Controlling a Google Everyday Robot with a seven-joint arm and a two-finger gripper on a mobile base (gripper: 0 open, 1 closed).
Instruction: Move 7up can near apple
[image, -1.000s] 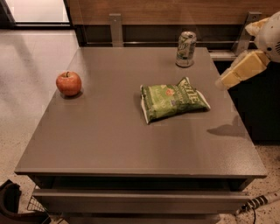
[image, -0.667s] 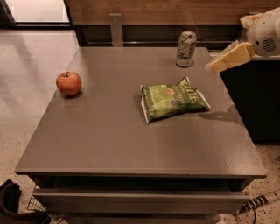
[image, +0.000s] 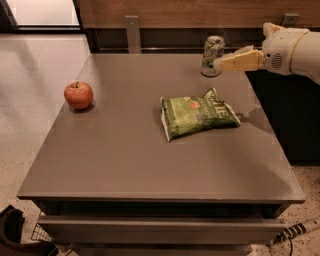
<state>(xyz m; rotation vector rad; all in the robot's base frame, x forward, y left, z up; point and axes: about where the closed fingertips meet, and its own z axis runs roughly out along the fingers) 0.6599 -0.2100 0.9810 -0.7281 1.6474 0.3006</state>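
Next, I close my gripper on the upper half (image: 213, 51) of the 7up can, just below its top.
The 7up can (image: 212, 54) stands upright at the far edge of the grey table (image: 125, 150), right of centre. The red-orange apple (image: 78, 95) sits at the table's left side, far from the can. My gripper (image: 220, 64) reaches in from the right, and its tan tips are right at the can's right side, at about mid height. The white arm (image: 295, 50) extends behind it to the right edge of the view.
A flat green chip bag (image: 197, 117) lies on the table between the can and the front, right of centre. A wooden wall panel with a metal post (image: 132, 32) runs behind the table. A dark cabinet (image: 290, 115) stands to the right.
My gripper has moved left from the table's right edge toward the can, and its tip now reaches the can's side. The can, apple and bag have not moved.
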